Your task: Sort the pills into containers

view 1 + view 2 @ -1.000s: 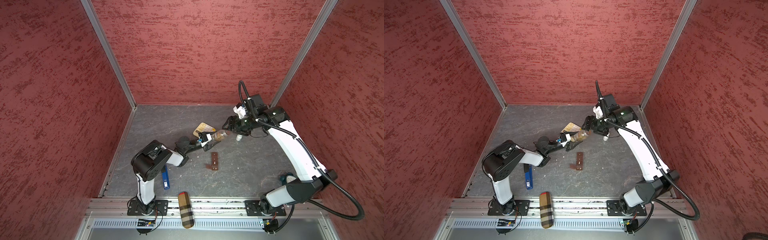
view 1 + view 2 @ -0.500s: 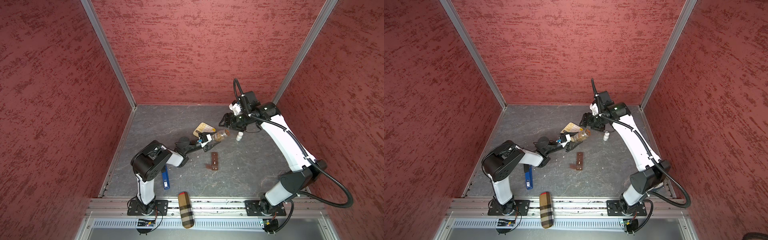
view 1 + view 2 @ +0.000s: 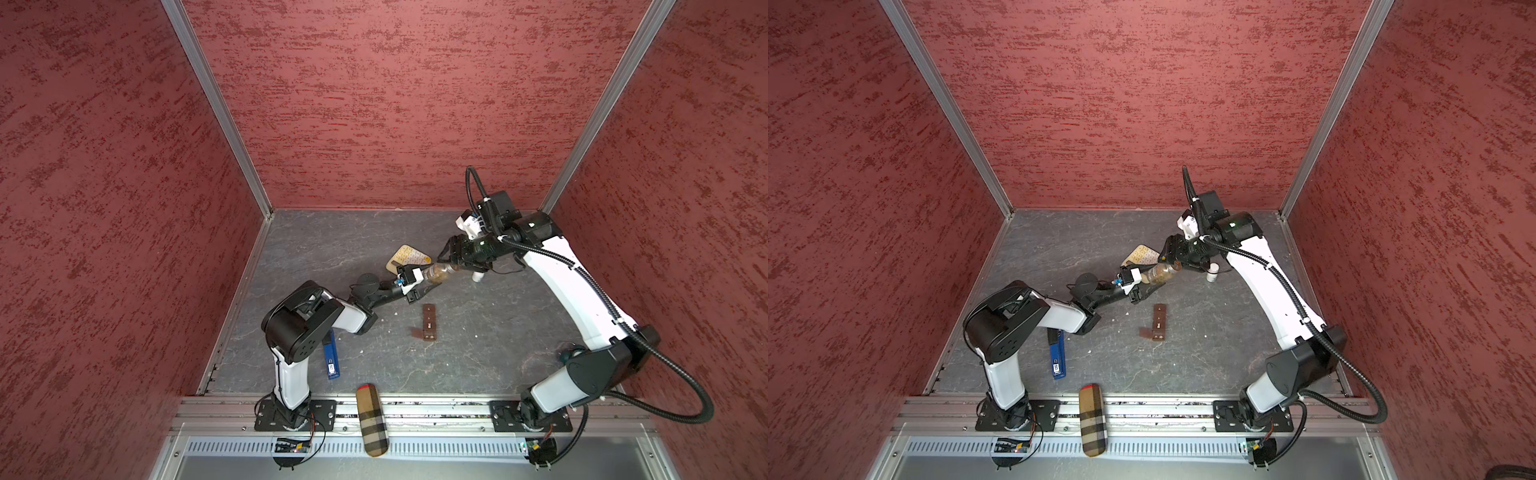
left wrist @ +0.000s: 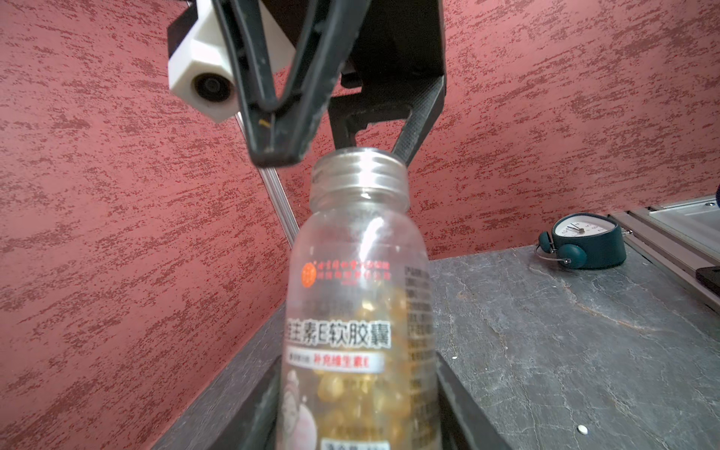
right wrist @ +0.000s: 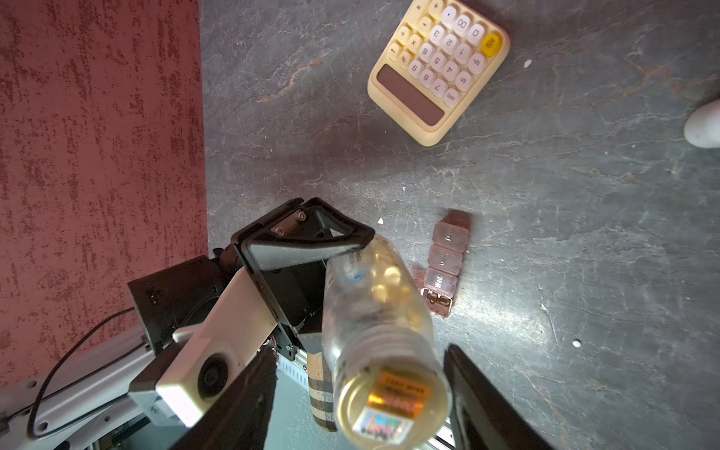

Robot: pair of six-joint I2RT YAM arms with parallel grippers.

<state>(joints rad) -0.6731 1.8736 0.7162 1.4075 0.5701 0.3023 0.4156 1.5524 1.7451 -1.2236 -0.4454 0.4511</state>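
Observation:
My right gripper needs to turn back, as the bottle's cap sits off-centre in it while it is open, then center the cap and take the bottle by its cap (image 4: pixel 360 171).
The containers (image 3: pixel 429 322) (image 3: pixel 1158 321) (image 5: pixel 444 265) form a dark brown strip box lying flat mid-floor, with the end lid open. Tiny white pills (image 4: pixel 583 429) (image 5: pixel 576 343) (image 3: pixel 1126 314) lie scattered on the floor. My left gripper (image 3: pixel 420 282) (image 3: pixel 1141 284) (image 4: pixel 358 389) is shut on a clear amber bottle (image 3: pixel 440 273) (image 3: pixel 1160 272) (image 4: pixel 358 272) (image 5: pixel 374 296). The bottle holds golden capsules and its cap is still on. My right gripper (image 3: pixel 451 259) (image 3: pixel 1169 257) (image 4: pixel 339 154) (image 5: pixel 362 405) stands open at the bottle's mouth, with a gap on each side.
A yellow calculator (image 3: pixel 409 257) (image 3: pixel 1142 255) (image 5: pixel 438 70) lies behind the bottle. A small white bottle (image 3: pixel 478 276) (image 3: pixel 1212 274) stands under the right arm. A blue object (image 3: pixel 331 357) lies by the left arm, a plaid case (image 3: pixel 371 419) on the front rail, and a teal clock (image 4: pixel 584 247) near the front right.
The right arm moved slightly down and to the side while its gripper stayed at the bottle's mouth, jaws slightly narrower. The left arm and the bottle have not moved.

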